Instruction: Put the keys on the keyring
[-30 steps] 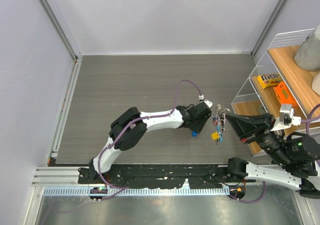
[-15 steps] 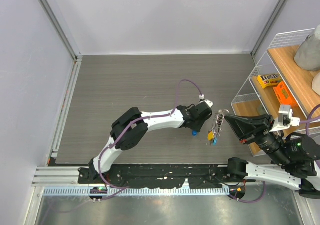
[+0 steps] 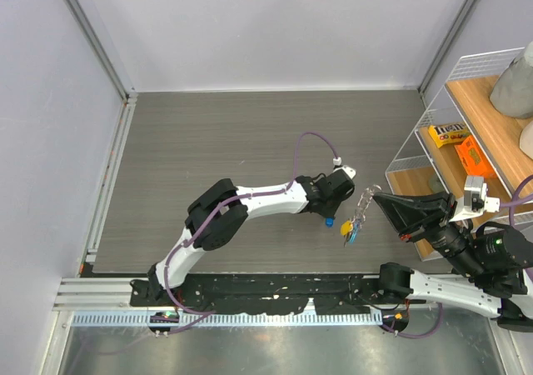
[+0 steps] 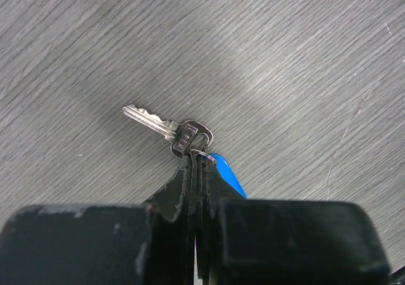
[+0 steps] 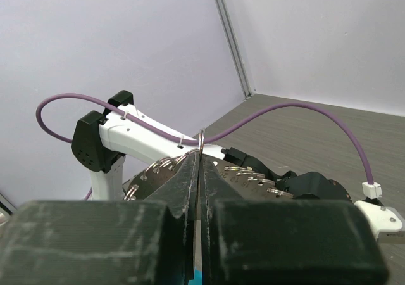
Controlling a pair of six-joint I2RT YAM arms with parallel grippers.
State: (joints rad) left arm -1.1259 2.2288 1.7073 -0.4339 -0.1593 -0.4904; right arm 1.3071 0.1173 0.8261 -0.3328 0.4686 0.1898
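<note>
The silver key slants off to one side of my left gripper's fingers, so I need to open them, line up with the key and take its small split ring [image 4: 206,155].
My left gripper [image 3: 332,212] [image 4: 196,161] is shut on the small split ring of a silver key [image 4: 166,127], which sticks out past its tips just above the wood-grain table. That key's blue tag [image 4: 228,175] [image 3: 331,222] hangs beside the right finger. My right gripper [image 3: 380,199] [image 5: 200,156] is shut on the keyring [image 3: 363,202] [image 5: 200,137], a thin silvery loop carrying several small rings [image 5: 147,171]. It holds the loop in the air just right of the left gripper. Yellow- and blue-tagged keys [image 3: 349,232] hang from it.
A wire shelf [image 3: 433,117] stands at the right with a yellow box [image 3: 447,133] and an orange box [image 3: 475,155]. The left arm's purple cable [image 3: 311,140] loops above its wrist. A metal rail [image 3: 108,296] runs along the near edge.
The keyring in my right gripper has swung down and left, so the hanging keys sit lower and nearer the left gripper. My left gripper and its blue-tagged key shifted slightly right.
</note>
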